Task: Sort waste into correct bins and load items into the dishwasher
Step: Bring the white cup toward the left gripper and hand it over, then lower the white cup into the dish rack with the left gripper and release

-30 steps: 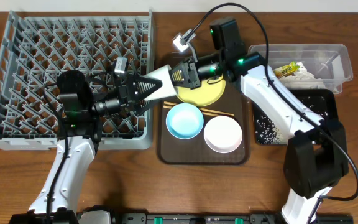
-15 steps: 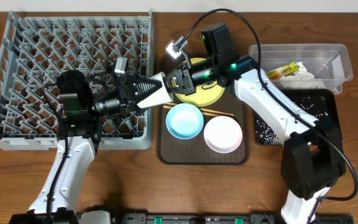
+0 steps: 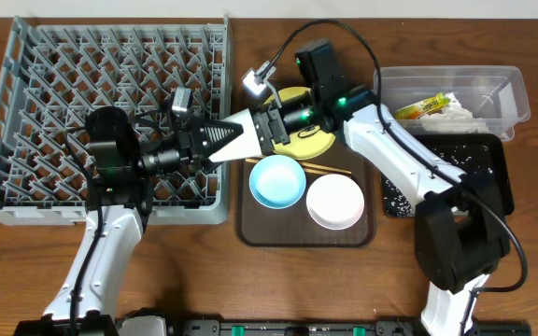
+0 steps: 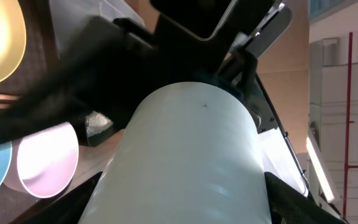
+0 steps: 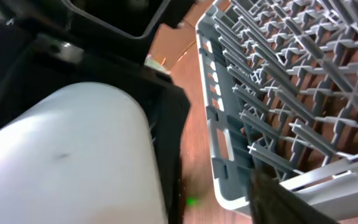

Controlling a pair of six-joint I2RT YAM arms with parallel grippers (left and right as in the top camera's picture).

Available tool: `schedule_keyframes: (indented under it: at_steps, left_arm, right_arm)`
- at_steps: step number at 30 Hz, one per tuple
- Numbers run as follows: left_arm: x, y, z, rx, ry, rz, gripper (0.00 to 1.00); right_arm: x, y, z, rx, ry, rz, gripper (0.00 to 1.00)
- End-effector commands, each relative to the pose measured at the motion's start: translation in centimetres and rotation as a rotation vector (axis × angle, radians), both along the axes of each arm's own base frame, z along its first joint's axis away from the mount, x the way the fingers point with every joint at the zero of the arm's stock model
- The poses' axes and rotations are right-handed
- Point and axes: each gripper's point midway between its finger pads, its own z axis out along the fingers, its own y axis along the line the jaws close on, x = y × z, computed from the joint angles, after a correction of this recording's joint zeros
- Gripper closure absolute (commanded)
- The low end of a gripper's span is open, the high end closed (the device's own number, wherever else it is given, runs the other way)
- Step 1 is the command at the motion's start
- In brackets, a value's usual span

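The robot's left gripper should set the small white cup, now hanging at the rack's edge, down in the grey dish rack's near corner (image 3: 199, 189) beside the brown tray.
A small white cup (image 3: 244, 136) hangs in the air between my two grippers, at the right edge of the grey dish rack (image 3: 26, 112). My left gripper (image 3: 227, 138) is shut on it; in the left wrist view the cup (image 4: 191, 149) fills the gap, with both dark fingers (image 4: 291, 205) against its sides. My right gripper (image 3: 267, 126) stands open at the cup's other end. In the right wrist view one of its fingers (image 5: 278, 199) is clear of the cup (image 5: 67, 155). The yellow plate (image 3: 311, 140), light blue bowl (image 3: 277, 181), white bowl (image 3: 334, 202) and chopsticks (image 3: 330, 170) lie on the brown tray (image 3: 250, 224).
At the right, a clear tub (image 3: 507, 89) holds a yellow-green wrapper (image 3: 423, 105) and crumpled white paper (image 3: 456, 117). Just below it, a black tray (image 3: 493, 159) holds rice scraps (image 3: 400, 191). The rack's pegs (image 5: 278, 74) stand close beside the right gripper.
The right arm carried the cup leftward to the left gripper. The left jaws closed on the cup, and the right jaws opened off it.
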Motion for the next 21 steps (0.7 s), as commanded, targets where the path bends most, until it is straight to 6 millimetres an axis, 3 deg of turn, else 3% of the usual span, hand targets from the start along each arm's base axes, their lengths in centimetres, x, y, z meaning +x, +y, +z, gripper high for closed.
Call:
schedule_keyframes:
  at_steps: [1, 4, 10, 12, 17, 21]
  left_arm:
    - [-0.1, -0.1, 0.6, 0.000, -0.023, -0.007, 0.61]
    - [0.0, 0.0, 0.8, 0.001, -0.038, -0.004, 0.65]
    - [1.2, 2.2, 1.6, 0.011, -0.112, 0.072, 0.72]
    - [2.3, 3.9, 1.5, 0.019, -0.110, 0.149, 0.75]
    - [4.8, 7.9, 1.3, 0.051, -0.123, 0.350, 0.72]
    - [6.1, 10.4, 1.8, 0.085, -0.161, 0.460, 0.65]
  right_arm:
    - [0.7, -0.6, -0.5, -0.006, 0.012, -0.021, 0.17]
    - [2.2, -1.7, -0.6, -0.014, 0.022, -0.067, 0.01]
    - [6.5, -5.5, -1.5, -0.072, 0.024, -0.232, 0.01]
    - [8.5, -7.7, -3.5, -0.179, 0.024, -0.352, 0.01]
    - [8.5, -10.3, -7.1, -0.378, 0.031, -0.420, 0.01]
    - [7.5, -11.2, -8.3, -0.493, 0.014, -0.425, 0.01]
